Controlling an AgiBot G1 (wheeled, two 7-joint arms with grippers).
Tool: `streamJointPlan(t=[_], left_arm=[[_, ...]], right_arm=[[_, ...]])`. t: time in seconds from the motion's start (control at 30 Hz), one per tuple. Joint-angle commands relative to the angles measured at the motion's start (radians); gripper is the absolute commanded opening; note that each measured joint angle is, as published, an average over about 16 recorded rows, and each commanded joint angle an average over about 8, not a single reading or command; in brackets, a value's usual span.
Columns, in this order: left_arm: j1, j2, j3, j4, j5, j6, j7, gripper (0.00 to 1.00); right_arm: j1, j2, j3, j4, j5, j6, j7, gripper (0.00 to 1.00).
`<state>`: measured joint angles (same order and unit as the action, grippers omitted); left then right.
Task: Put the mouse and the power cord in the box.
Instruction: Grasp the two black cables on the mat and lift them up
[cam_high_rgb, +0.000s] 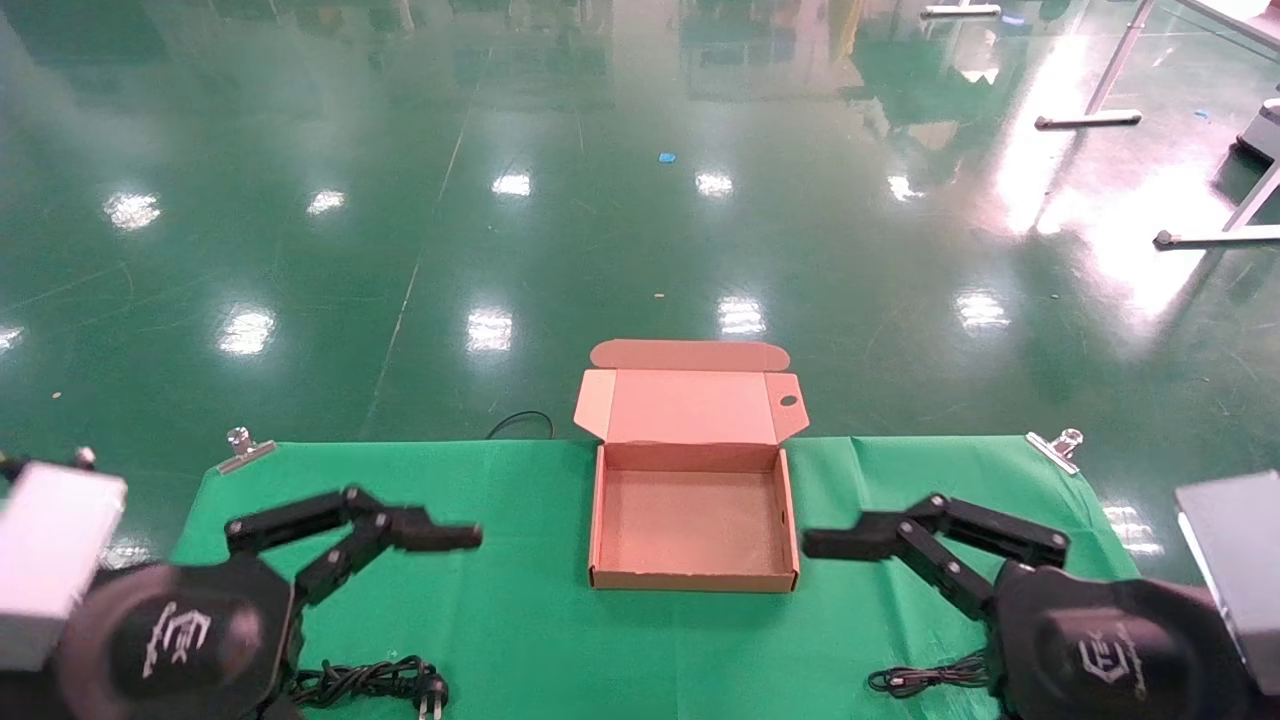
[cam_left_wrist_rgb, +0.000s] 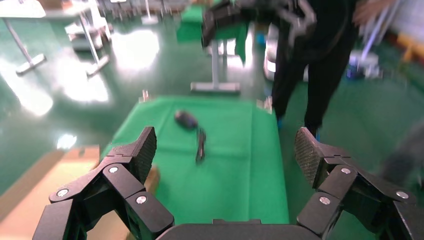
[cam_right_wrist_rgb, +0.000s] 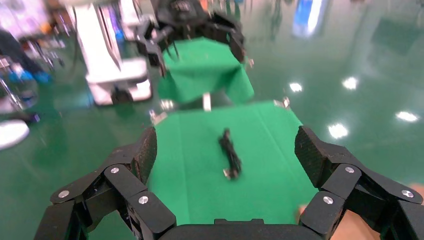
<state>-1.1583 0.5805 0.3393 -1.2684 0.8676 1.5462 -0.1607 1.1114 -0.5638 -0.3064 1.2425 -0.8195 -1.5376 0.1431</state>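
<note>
The bundled power cord has a wrapped middle (cam_high_rgb: 359, 680) behind its plug, and my left gripper should go there next and close on it.
The box (cam_high_rgb: 690, 582) stands open and empty mid-table, its lid tilted back on the far side. The power cord (cam_high_rgb: 375, 680) lies bundled at the near left edge; across the table, the right wrist view shows it as the power cord (cam_right_wrist_rgb: 230, 156). The mouse (cam_left_wrist_rgb: 186, 118) shows in the left wrist view with its thin cable (cam_left_wrist_rgb: 200, 145). In the head view only that cable (cam_high_rgb: 925, 680) shows, beside the right wrist. My left gripper (cam_high_rgb: 440, 538) hovers left of the box, open and holding nothing. Right of the box, my right gripper (cam_high_rgb: 840, 543) is likewise open and holds nothing.
A green cloth (cam_high_rgb: 500, 620) covers the table, held by metal clips (cam_high_rgb: 243, 447) (cam_high_rgb: 1057, 445) at the far corners. The shiny green floor lies beyond the far edge. A person in black (cam_left_wrist_rgb: 320, 65) stands past the table's right end.
</note>
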Motion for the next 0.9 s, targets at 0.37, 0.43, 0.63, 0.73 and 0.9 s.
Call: streamJointPlan(t=[0.37,0.43,0.63,0.73,0.9], left_arm=[[-0.212,0.02,0.228,0.073,0.278,0.044,0.103,1.0],[-0.25,0.036,0.277,0.104,0.314,0.044,0.131,1.0],[-0.354,0.09,0.414,0.229,0.397,0.043,0.228,1.0],[-0.401,0.13,0.473,0.314,0.441,0.039,0.286,1.0],[-0.47,0.216,0.555,0.487,0.525,0.028,0.399,1.0]], right_arm=[[0.118,0.057,-0.147,-0.131,-0.201,-0.05,-0.137,1.0],[0.148,0.055,-0.184,-0.166,-0.237,-0.051,-0.169,1.0],[0.256,0.031,-0.301,-0.286,-0.37,-0.049,-0.269,1.0],[0.31,0.009,-0.356,-0.361,-0.438,-0.046,-0.322,1.0],[0.399,-0.046,-0.434,-0.501,-0.557,-0.032,-0.426,1.0]])
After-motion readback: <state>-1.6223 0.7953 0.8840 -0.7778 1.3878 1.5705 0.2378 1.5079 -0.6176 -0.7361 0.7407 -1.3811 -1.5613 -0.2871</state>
